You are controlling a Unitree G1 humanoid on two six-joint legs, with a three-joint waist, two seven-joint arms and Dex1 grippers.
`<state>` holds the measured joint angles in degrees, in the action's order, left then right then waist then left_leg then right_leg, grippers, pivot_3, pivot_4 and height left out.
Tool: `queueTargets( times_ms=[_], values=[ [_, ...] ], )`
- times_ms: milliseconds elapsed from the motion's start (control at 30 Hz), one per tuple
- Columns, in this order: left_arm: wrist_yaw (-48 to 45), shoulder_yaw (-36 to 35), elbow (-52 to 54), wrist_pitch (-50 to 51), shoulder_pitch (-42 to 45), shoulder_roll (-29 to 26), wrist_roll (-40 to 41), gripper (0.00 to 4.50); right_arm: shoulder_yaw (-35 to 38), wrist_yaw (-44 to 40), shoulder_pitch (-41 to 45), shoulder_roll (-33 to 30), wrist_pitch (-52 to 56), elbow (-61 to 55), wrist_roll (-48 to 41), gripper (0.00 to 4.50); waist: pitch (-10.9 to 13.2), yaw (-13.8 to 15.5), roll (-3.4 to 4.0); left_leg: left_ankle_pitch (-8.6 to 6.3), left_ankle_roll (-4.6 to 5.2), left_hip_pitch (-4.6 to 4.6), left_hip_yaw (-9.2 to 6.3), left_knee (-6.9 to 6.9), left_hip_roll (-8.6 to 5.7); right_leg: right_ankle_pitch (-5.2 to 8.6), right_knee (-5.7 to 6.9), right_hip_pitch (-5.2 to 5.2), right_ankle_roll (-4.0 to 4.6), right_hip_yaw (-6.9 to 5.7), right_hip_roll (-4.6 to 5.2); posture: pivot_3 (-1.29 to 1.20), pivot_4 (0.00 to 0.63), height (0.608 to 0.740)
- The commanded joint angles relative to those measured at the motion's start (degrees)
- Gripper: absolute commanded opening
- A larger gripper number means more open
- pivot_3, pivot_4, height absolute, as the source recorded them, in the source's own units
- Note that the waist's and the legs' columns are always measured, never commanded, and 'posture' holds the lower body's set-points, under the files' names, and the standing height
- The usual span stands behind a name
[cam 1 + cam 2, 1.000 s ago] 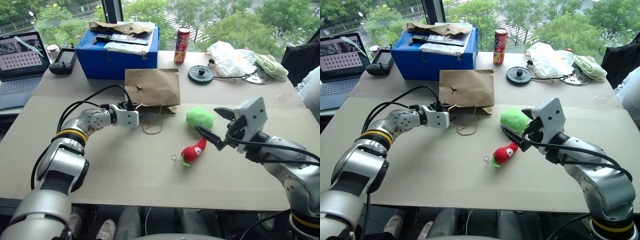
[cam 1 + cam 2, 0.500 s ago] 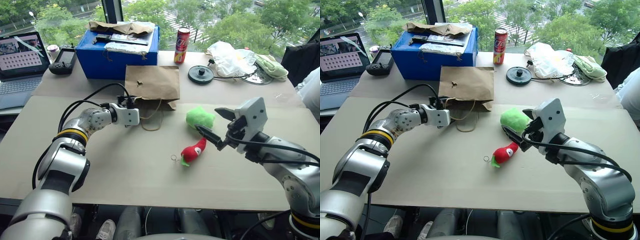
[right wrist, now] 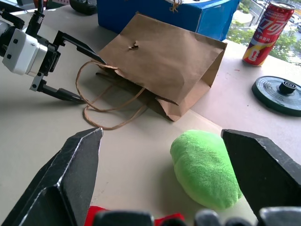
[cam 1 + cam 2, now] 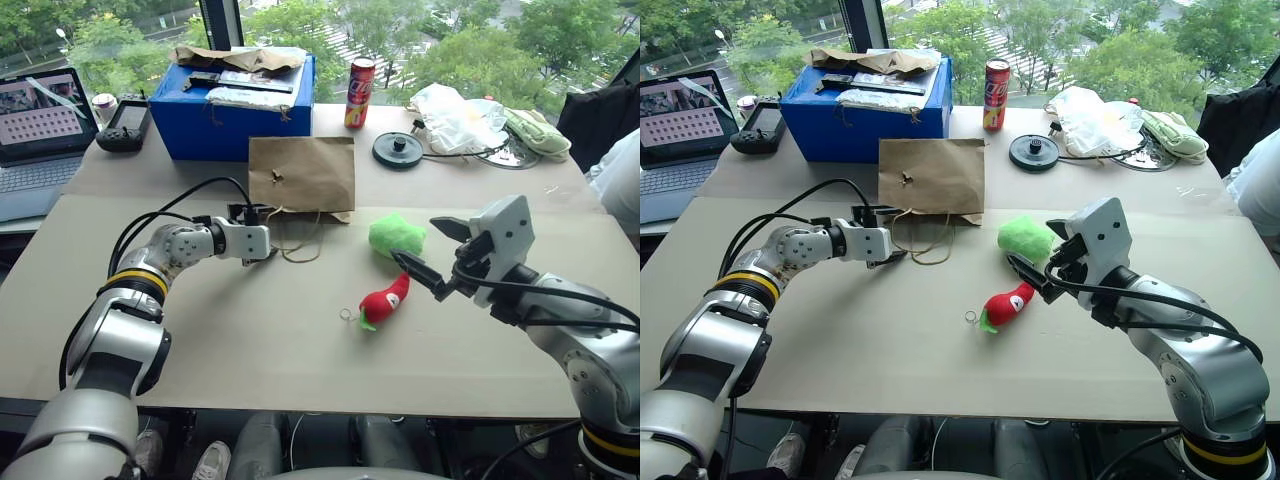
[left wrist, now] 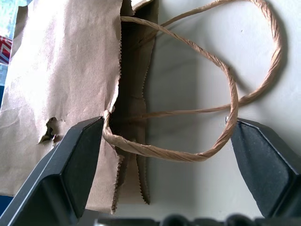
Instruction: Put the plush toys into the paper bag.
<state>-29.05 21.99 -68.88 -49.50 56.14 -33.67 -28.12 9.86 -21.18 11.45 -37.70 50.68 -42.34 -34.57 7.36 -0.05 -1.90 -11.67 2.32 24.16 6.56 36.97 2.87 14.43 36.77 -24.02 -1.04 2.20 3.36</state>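
The paper bag's opening lies flat and my left gripper's fingers are on both sides of a slack twine loop. I need to pinch the opening's upper edge (image 5: 112,106) and lift it up.
The brown paper bag (image 4: 302,172) lies flat on the table, mouth toward me, its twine handles (image 5: 221,80) spilling out in front. My left gripper (image 4: 260,235) is open at the bag's mouth, and one twine loop lies between its fingertips (image 5: 87,141). The green plush toy (image 4: 397,235) sits to the right of the bag. The red chili plush (image 4: 385,302) with its keyring lies nearer to me. My right gripper (image 4: 426,245) hovers open just right of both toys, holding nothing.
A blue box (image 4: 245,110) topped with crumpled paper stands behind the bag. Along the back are a red can (image 4: 357,92), a black disc (image 4: 400,148), a white plastic bag (image 4: 460,115), a pale green cloth (image 4: 535,130), a controller (image 4: 122,122) and a laptop (image 4: 40,115).
The left gripper's fingers have spread wider at the bag's mouth, and the bag's opening edge has settled. The right arm has not moved.
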Motion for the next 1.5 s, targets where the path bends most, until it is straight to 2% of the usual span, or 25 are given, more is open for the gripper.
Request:
queueTargets(
  times_ms=[33,267,433,667,767,800,1100,1500],
  values=[
    [4.5,1.8,-0.7,2.2,2.7,-1.2,-3.9,4.46,0.8,0.3,1.5,0.4,-1.5,-0.7,0.3,4.5,0.0,-0.1,0.0,0.01,0.0,0.0,-0.02,0.01,0.0,0.0,0.01,0.0,0.0,0.0,0.0,0.0,0.15,0.739],
    [15.2,6.1,-2.6,4.2,6.6,1.5,-10.5,4.46,2.3,0.7,1.3,0.2,-1.1,-1.2,0.1,4.5,0.0,0.4,0.0,0.01,0.0,0.08,0.02,0.03,-0.04,0.0,-0.01,-0.03,-0.01,-0.03,0.02,0.0,0.15,0.739],
    [21.6,7.4,-3.3,3.1,8.7,3.5,-12.2,4.46,2.5,1.3,0.9,0.5,-1.0,-1.6,0.2,4.5,0.0,0.7,0.0,0.01,0.0,0.15,0.03,0.02,-0.04,0.0,-0.02,-0.08,-0.01,-0.04,0.02,0.0,0.15,0.739],
    [25.1,8.1,-4.3,1.4,9.9,4.8,-12.9,4.46,2.4,2.4,0.4,0.7,-1.0,-1.9,0.4,4.5,0.0,0.5,-0.01,0.01,0.0,0.13,0.03,0.01,-0.03,0.0,-0.02,-0.08,-0.01,-0.02,0.01,0.0,0.15,0.739],
    [24.2,8.3,-4.8,1.0,9.8,4.8,-12.7,3.76,2.4,2.7,0.2,0.7,-1.1,-2.0,0.5,4.5,0.0,0.6,-0.01,0.01,0.0,0.13,0.05,0.02,-0.03,0.0,-0.02,-0.08,-0.01,-0.03,0.01,0.0,0.15,0.739],
    [24.1,8.2,-4.9,1.0,9.8,4.8,-12.6,3.29,2.3,2.8,0.2,0.7,-1.2,-1.9,0.6,4.5,0.0,0.6,-0.01,0.01,0.0,0.13,0.05,0.02,-0.03,0.0,-0.02,-0.08,-0.01,-0.03,0.02,0.0,0.15,0.739],
    [23.3,8.0,-5.4,1.3,9.9,5.0,-12.3,0.1,2.2,3.3,0.4,0.6,-1.3,-1.8,0.7,4.5,0.0,0.6,-0.01,0.01,0.0,0.14,0.06,0.02,-0.04,0.0,-0.02,-0.08,-0.01,-0.03,0.01,0.0,0.15,0.739],
    [18.7,6.2,-4.1,-2.2,8.7,4.4,-9.1,0.04,0.9,3.1,1.3,0.7,-1.8,-0.8,1.5,4.5,0.0,0.6,-0.01,0.01,0.0,0.13,0.07,0.02,-0.04,0.0,-0.01,-0.08,-0.01,-0.03,0.01,0.0,0.15,0.739]
  ],
)
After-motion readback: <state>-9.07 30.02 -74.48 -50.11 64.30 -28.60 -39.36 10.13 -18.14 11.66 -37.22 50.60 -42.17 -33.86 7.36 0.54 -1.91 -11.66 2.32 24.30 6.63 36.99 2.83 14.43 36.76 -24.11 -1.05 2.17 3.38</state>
